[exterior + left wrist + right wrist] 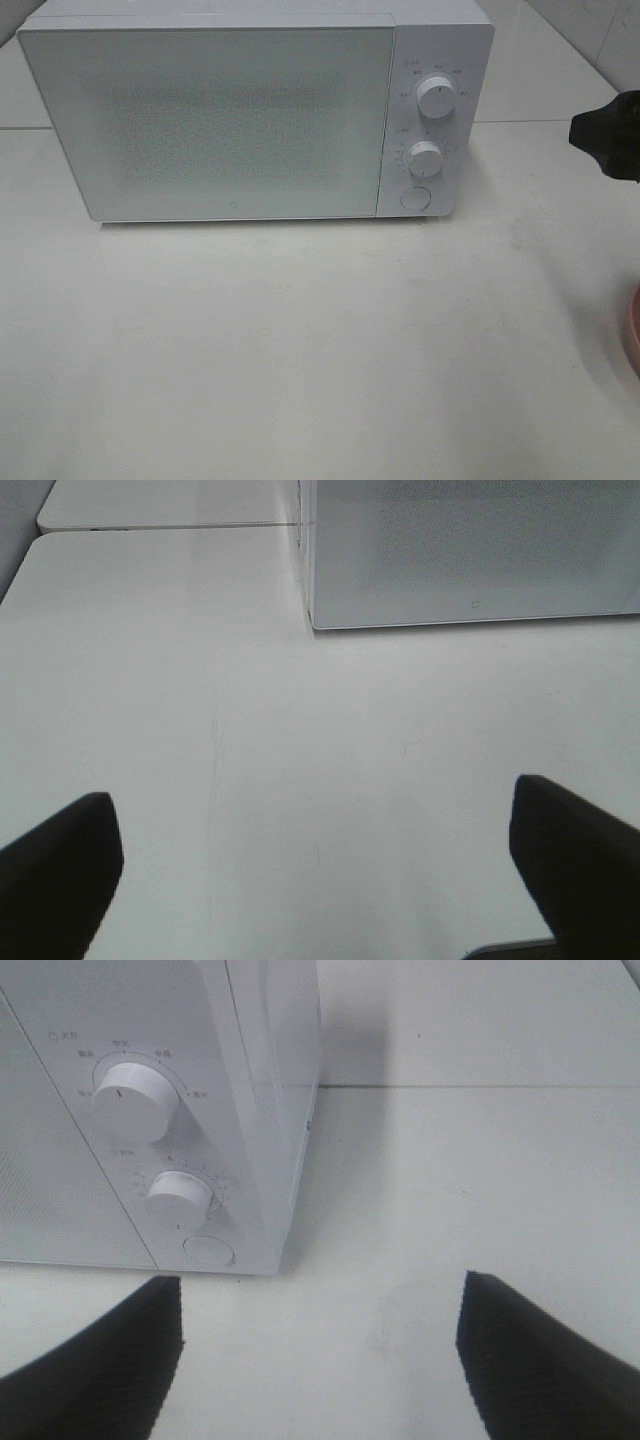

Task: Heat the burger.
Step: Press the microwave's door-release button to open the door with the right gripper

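Next, my right gripper closes its empty fingers in front of the microwave's round button (415,199) (208,1251), under the two knobs, so that it is ready to push it.
The burger is out of view in every frame. A white microwave (250,110) stands at the back of the table with its door shut. It has two round knobs (435,97) and a round button (414,198) on its right panel. My right gripper (320,1345) is open and empty, hovering to the right of the microwave's control panel (160,1150); its black body (610,135) shows at the right edge of the high view. My left gripper (315,870) is open and empty, over bare table in front of the microwave's left corner (312,620).
The curved edge of a pink round plate (633,330) shows at the right edge of the white table (300,340). A seam between table panels (470,1086) runs behind the microwave.
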### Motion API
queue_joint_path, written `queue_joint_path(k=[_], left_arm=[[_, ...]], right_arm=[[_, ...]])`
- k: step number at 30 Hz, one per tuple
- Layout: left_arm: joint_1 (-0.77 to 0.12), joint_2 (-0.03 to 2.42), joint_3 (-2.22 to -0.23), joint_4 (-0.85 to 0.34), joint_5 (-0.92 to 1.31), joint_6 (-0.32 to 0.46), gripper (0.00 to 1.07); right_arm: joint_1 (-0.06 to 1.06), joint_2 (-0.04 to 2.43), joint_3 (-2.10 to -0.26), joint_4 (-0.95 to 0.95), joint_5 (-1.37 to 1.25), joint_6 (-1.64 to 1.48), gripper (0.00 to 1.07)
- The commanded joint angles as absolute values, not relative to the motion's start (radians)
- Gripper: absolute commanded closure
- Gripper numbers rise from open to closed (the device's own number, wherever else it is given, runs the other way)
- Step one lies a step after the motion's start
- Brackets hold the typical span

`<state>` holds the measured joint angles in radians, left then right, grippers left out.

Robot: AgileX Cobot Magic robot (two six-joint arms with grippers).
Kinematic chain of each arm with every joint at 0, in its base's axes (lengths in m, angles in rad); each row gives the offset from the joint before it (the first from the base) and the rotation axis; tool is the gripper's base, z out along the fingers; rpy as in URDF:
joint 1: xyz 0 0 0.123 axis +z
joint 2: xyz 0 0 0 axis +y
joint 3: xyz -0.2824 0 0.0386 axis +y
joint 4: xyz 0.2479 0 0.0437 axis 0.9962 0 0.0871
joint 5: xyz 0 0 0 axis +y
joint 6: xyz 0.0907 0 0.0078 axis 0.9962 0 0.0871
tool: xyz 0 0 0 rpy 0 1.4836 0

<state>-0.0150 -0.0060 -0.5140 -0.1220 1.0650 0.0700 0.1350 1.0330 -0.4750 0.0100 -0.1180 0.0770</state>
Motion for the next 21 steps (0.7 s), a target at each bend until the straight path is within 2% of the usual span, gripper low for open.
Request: queue_joint_path(k=[1,5,12,15,21], left_arm=[[-0.015,-0.010,-0.514,-0.123,1.066,0.066,0.09],[-0.015,-0.010,-0.514,-0.123,1.066,0.066,0.09],[-0.015,-0.010,-0.514,-0.123,1.066,0.066,0.09],[-0.015,-0.010,-0.514,-0.123,1.066,0.066,0.09],[-0.015,-0.010,-0.514,-0.123,1.066,0.066,0.09]], right_arm=[[0.132,1.054,-0.435,0.008,-0.255,0.075,0.32],[0.132,1.116,-0.359,0.012,-0.473,0.036,0.32],[0.132,1.211,-0.343,0.019,-0.550,-0.013,0.32],[0.132,1.254,-0.314,0.038,-0.679,-0.043,0.32],[0.221,1.333,-0.268,0.193,-0.858,-0.189,0.32]])
